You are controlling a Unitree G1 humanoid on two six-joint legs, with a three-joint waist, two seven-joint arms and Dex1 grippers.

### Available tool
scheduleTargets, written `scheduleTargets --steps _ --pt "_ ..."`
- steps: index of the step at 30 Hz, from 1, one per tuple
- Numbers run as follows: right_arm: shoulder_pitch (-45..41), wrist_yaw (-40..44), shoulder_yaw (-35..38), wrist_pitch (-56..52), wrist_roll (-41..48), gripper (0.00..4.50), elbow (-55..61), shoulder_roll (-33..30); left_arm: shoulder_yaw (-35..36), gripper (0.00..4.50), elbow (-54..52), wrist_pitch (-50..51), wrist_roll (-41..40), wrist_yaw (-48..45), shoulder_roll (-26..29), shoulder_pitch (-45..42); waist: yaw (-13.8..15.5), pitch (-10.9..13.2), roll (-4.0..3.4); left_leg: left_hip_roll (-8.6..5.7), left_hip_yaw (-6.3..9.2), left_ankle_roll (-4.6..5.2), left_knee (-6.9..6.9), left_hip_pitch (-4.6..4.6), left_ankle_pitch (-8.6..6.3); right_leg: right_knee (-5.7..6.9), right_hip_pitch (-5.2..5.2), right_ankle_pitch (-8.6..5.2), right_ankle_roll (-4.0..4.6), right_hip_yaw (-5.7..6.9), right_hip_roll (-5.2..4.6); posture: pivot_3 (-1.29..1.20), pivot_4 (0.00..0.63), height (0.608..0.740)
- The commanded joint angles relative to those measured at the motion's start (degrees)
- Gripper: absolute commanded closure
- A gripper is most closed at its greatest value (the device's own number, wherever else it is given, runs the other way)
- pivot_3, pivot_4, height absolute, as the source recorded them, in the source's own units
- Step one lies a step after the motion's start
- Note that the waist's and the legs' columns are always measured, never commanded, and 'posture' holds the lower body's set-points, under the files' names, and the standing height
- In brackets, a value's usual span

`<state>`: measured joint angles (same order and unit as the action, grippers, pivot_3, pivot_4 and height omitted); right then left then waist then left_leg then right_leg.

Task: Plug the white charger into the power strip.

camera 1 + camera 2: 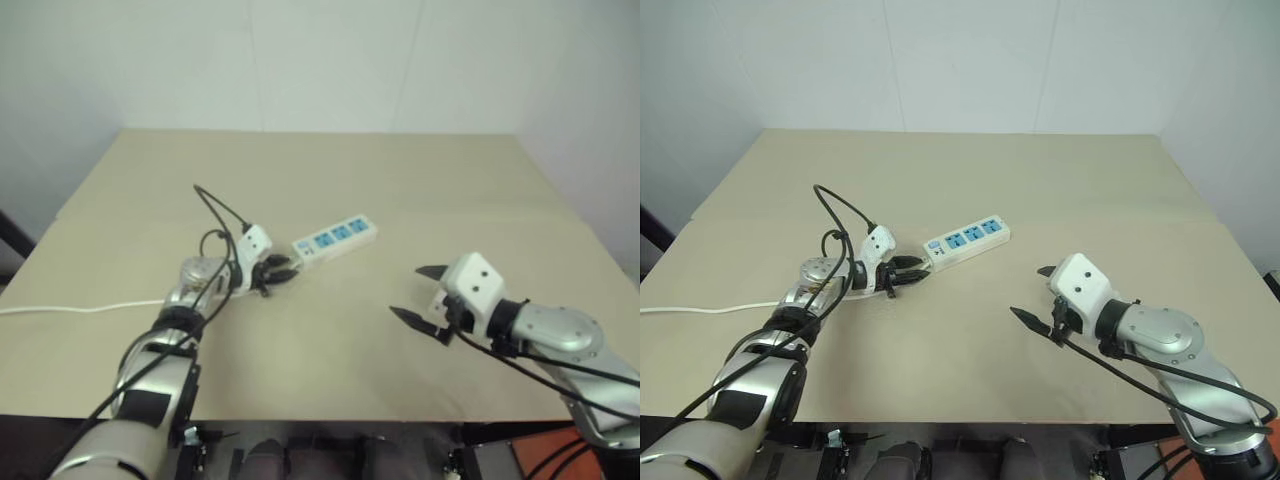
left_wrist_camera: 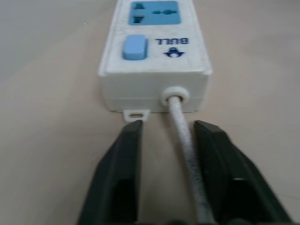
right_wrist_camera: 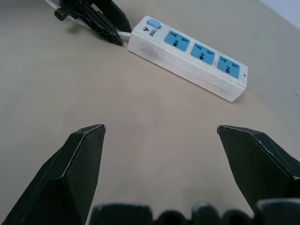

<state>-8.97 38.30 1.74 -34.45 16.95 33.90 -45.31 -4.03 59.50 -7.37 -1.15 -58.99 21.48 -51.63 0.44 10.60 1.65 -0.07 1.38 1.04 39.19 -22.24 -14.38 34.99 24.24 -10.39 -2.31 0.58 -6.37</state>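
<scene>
The left fingers straddle only the white cable, so they should open wide and take the power strip's switch end [image 1: 937, 250] by its sides.
The power strip [image 1: 335, 238] lies flat near the table's middle, a long white bar with three blue socket faces and a blue switch [image 2: 135, 47] at its near end. My left gripper [image 2: 168, 124] sits low at that switch end. Its two black fingers stand a narrow gap apart on either side of the strip's white cable [image 2: 185, 140], which runs along one finger. My right gripper [image 1: 415, 292] hovers open to the right of the strip, empty, with its fingers [image 3: 89, 154] spread wide. The white charger is partly in view by my right gripper's fingers.
The strip's white cable [image 1: 80, 308] trails across the beige table [image 1: 400, 180] to its left edge. Black wires [image 1: 215, 215] loop above my left wrist. Pale walls stand behind the table's far edge.
</scene>
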Motion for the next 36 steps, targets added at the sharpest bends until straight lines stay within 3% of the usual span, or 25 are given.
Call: scheduleTargets --steps 1,3,6,13,19,23,30,32,36 --pt "-1.4 -0.7 0.1 0.2 -0.7 0.0 0.3 0.4 0.7 3.93 -1.7 0.1 -0.8 -1.0 0.2 0.8 0.0 0.0 0.0 0.0 0.0 0.0 0.0 0.01 0.0 0.01 0.0 0.0 0.0 0.0 0.0 0.0 0.15 0.74" --pt "-1.9 -0.7 -0.5 0.1 -0.8 0.0 0.1 0.8 0.9 4.49 -3.6 0.8 -0.8 -0.5 0.7 1.6 -0.1 0.0 0.0 0.01 0.0 0.0 0.0 0.03 0.0 0.03 0.0 0.0 0.0 0.0 0.01 0.0 0.15 0.74" --pt "-2.3 -0.7 -1.4 0.3 -1.4 0.0 -0.2 1.2 1.1 4.49 -10.8 3.5 -1.7 -1.1 2.1 4.8 -0.4 0.0 -0.01 0.01 0.0 0.0 0.0 0.01 0.0 0.02 0.01 0.0 0.01 -0.01 0.01 0.0 0.15 0.74" --pt "-2.5 -0.3 -2.3 1.2 -2.9 0.0 -1.3 1.8 3.1 4.49 -43.5 25.9 -6.6 0.8 8.7 19.2 -1.4 0.0 -0.01 0.04 0.04 0.0 -0.02 -0.08 0.0 0.06 0.11 0.0 0.01 -0.05 0.02 0.0 0.15 0.74" --pt "-3.2 0.6 -4.1 2.3 -3.7 0.0 -2.8 2.7 4.4 4.49 -54.8 35.0 -10.0 2.5 11.5 26.0 -1.0 0.0 -0.01 0.04 0.03 0.0 -0.02 0.02 0.0 0.02 0.06 -0.01 0.0 -0.06 0.01 0.0 0.15 0.74" --pt "-4.2 1.0 -5.0 2.8 -4.3 0.0 -3.9 3.0 5.6 3.25 -54.8 32.7 -11.9 1.7 12.5 26.8 -1.0 0.0 -0.01 0.04 0.04 -0.01 -0.02 0.02 0.0 0.04 0.07 -0.01 0.0 -0.03 0.01 0.0 0.15 0.74" --pt "-3.4 1.8 -4.2 3.2 -4.4 0.0 -4.0 2.7 8.5 0.86 -51.5 29.6 -16.0 -5.7 19.0 27.1 -1.3 0.0 -0.01 0.04 0.02 0.0 -0.05 0.02 0.0 0.02 0.1 0.0 0.02 -0.05 0.02 0.0 0.15 0.74" --pt "-3.3 1.9 -3.9 3.1 -4.2 0.0 -3.9 2.8 9.3 0.21 -48.7 24.7 -16.1 -6.5 18.9 26.7 -1.2 0.0 -0.02 0.04 0.02 0.0 -0.05 0.03 0.0 0.03 0.09 -0.01 0.03 -0.05 0.02 0.0 0.15 0.74" --pt "-3.5 1.6 -3.9 3.2 -4.3 0.0 -4.1 3.3 11.3 0.05 -44.9 11.2 -21.1 -15.9 15.4 27.5 -0.8 0.0 -0.01 0.04 0.01 -0.01 -0.05 0.03 0.0 0.02 0.07 0.0 0.04 -0.03 -0.01 0.0 0.15 0.74"
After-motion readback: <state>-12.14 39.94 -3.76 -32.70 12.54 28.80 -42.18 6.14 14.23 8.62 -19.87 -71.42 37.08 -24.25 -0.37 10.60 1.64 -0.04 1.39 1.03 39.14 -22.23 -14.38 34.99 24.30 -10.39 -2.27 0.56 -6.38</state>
